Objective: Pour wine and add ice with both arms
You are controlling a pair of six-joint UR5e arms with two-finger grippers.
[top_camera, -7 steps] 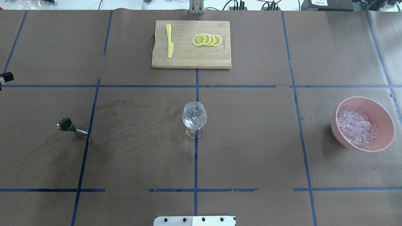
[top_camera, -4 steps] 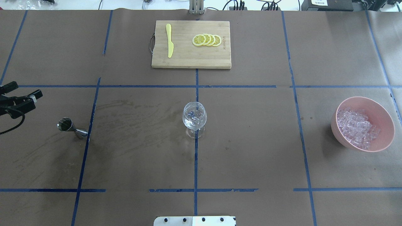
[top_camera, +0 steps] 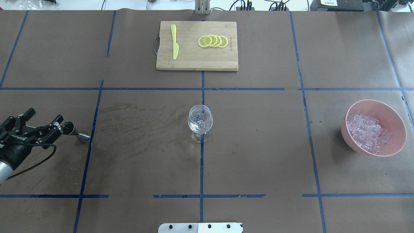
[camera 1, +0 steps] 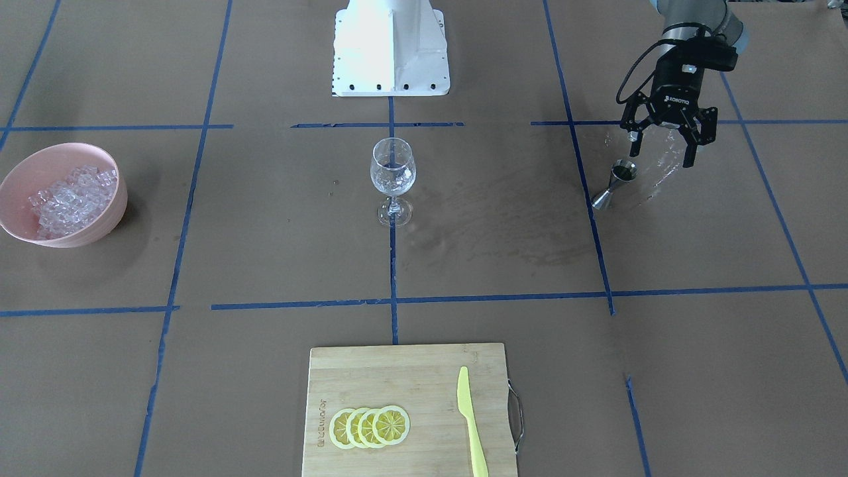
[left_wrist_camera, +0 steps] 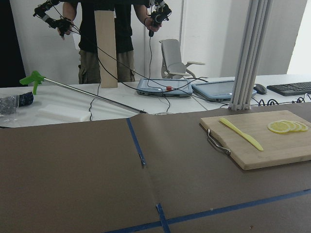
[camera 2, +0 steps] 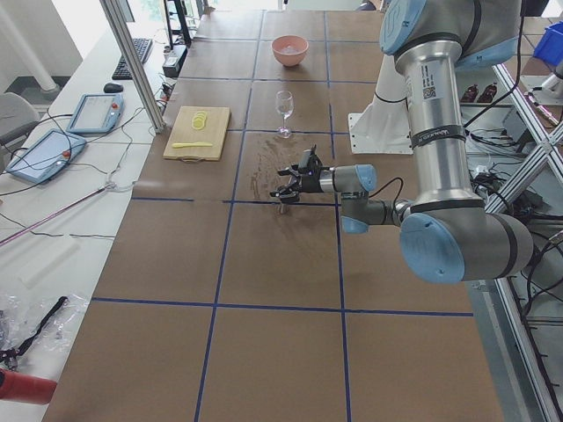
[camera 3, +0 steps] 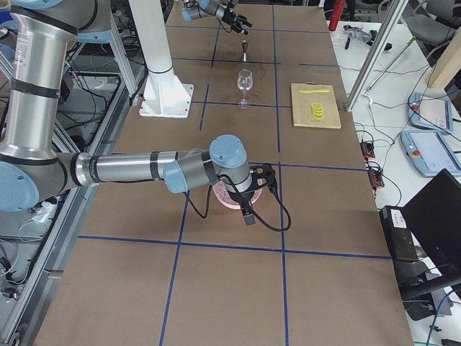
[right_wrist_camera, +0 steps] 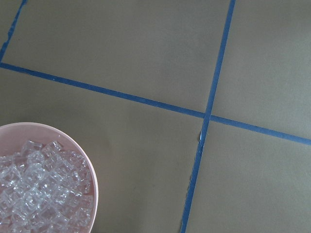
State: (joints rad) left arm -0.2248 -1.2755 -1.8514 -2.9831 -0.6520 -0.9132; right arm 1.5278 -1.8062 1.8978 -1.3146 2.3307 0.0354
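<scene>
My left gripper will close on the narrow middle [camera 1: 613,187] of the steel jigger, under the jigger's upper cup.
My left gripper [top_camera: 46,115] stands open just left of a small steel jigger [top_camera: 72,130], one fingertip close to the cup's rim and nothing between its fingers. In the front-facing view it hangs open [camera 1: 662,151] just behind the jigger [camera 1: 616,182]. The jigger's cup looks dark inside; I cannot tell if that is wine. The clear wine glass [top_camera: 200,122] stands at the table's middle. The ice [top_camera: 367,131] fills a pink bowl [top_camera: 393,118] at the right. My right gripper [camera 3: 247,213] shows only in the exterior right view, off to the right of that bowl.
A bamboo cutting board [top_camera: 194,61] at the far middle carries lemon slices [top_camera: 213,41] and a yellow plastic knife [top_camera: 174,42]. The white robot base [camera 1: 391,50] sits at the near edge. A person stands beyond the table in the left wrist view.
My left gripper has come in from the left edge and moved nearer the robot, ending beside the jigger. Glass, bowl and board have not moved.
</scene>
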